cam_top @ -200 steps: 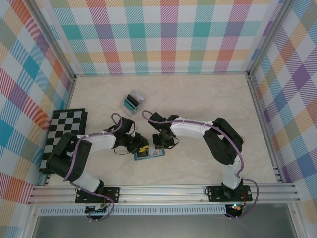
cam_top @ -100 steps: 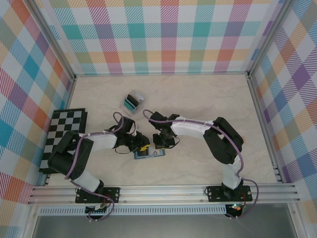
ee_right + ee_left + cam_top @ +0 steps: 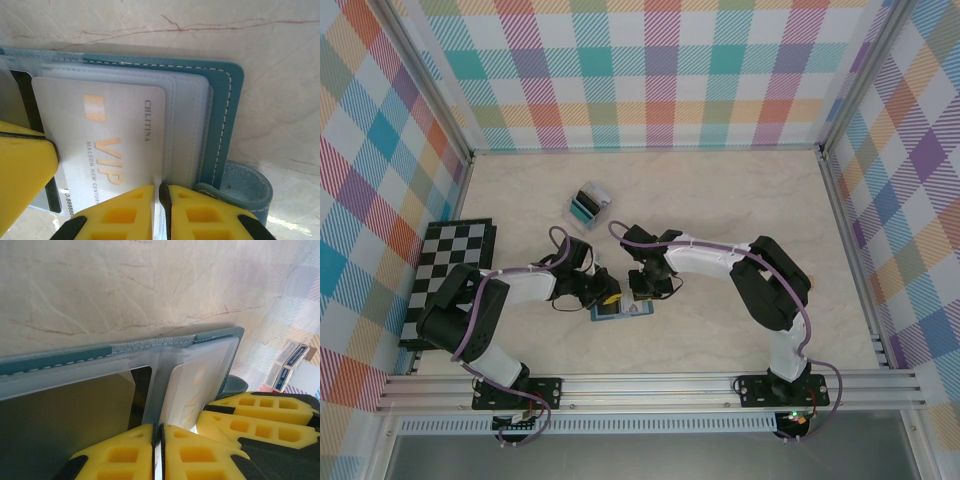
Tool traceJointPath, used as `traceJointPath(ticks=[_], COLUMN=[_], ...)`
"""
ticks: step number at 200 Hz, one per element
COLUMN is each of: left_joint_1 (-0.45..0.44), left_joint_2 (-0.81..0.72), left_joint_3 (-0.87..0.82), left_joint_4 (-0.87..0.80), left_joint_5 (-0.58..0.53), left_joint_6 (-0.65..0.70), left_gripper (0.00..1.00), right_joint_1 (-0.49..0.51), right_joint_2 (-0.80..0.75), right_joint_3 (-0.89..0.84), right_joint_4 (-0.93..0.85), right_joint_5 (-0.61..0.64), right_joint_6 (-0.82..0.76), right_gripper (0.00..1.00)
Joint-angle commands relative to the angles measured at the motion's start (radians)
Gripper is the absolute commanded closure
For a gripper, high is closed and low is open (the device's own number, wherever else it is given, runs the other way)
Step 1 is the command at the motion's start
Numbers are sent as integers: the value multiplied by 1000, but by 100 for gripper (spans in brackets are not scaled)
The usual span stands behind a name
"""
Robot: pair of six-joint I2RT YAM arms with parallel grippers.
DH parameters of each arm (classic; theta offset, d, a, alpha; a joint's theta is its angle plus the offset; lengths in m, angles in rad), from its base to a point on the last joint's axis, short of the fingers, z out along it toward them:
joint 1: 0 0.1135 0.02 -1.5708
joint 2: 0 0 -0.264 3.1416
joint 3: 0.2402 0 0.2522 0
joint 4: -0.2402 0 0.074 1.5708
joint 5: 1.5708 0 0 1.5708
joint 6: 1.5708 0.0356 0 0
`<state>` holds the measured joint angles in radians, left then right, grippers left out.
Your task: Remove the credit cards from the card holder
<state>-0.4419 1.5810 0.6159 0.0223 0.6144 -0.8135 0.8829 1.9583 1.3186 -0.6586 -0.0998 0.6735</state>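
The skewed white VIP card is pinched only by a thin edge in my left gripper, so next the gripper opens, grips that edge [image 3: 165,407] deeper and pulls the card clear.
The slate-teal card holder [image 3: 620,312] lies open on the table between both grippers. In the right wrist view its teal edge [image 3: 222,100] frames clear sleeves, and a white VIP credit card [image 3: 110,130] lies skewed on top. My right gripper [image 3: 160,192] is shut on the pale sleeve edge beside that card's right side. One left-gripper finger [image 3: 22,165] covers the card's left edge. In the left wrist view my left gripper [image 3: 160,432] is shut with a thin pale edge of the white card [image 3: 200,385] between its pads. A dark card [image 3: 60,415] sits in the other panel.
A small clear plastic box [image 3: 589,205] with teal and black contents stands behind the grippers. A checkerboard [image 3: 450,275] lies at the table's left side. Plaid walls enclose three sides and an aluminium rail [image 3: 650,385] runs along the front.
My left gripper has edged right onto the holder and its jaws have closed. The right gripper and the card holder have stayed put.
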Motion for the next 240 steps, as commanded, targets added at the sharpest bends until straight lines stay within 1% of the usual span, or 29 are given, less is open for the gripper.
traceJointPath(ticks=[1, 24, 70, 103, 122, 140, 184, 209, 240], left_joint_1=[2, 7, 32, 47, 48, 48, 48, 48, 48], left_joint_2=[-29, -53, -97, -127, -127, -108, -87, -68, -64], left_joint_3=[-18, -25, -41, -49, -50, -38, -35, -26, -25], left_joint_4=[-18, -39, -74, -104, -100, -113, -119, -127, -129], left_joint_5=[-12, -23, -39, -60, -49, -38, -45, -38, -41], left_joint_6=[38, 59, 80, 83, 77, 77, 74, 69, 62], left_gripper=[91, 92, 100, 100, 100, 95, 90, 82, 76], right_joint_1=[0, -2, -7, -8, -9, -8, -8, -8, -8], right_joint_2=[50, 51, 46, 37, 28, 1, -97, -75, -18], right_joint_3=[4, 3, -1, -5, -11, -19, -24, -14, 11], right_joint_4=[-34, -38, -47, -42, -22, 4, 47, 67, 51], right_joint_5=[-8, -3, 9, 5, -14, -26, -23, -78, -85], right_joint_6=[20, 23, 29, 28, 16, 0, -57, -79, -69], right_gripper=[85, 85, 85, 85, 85, 85, 82, 81, 80])
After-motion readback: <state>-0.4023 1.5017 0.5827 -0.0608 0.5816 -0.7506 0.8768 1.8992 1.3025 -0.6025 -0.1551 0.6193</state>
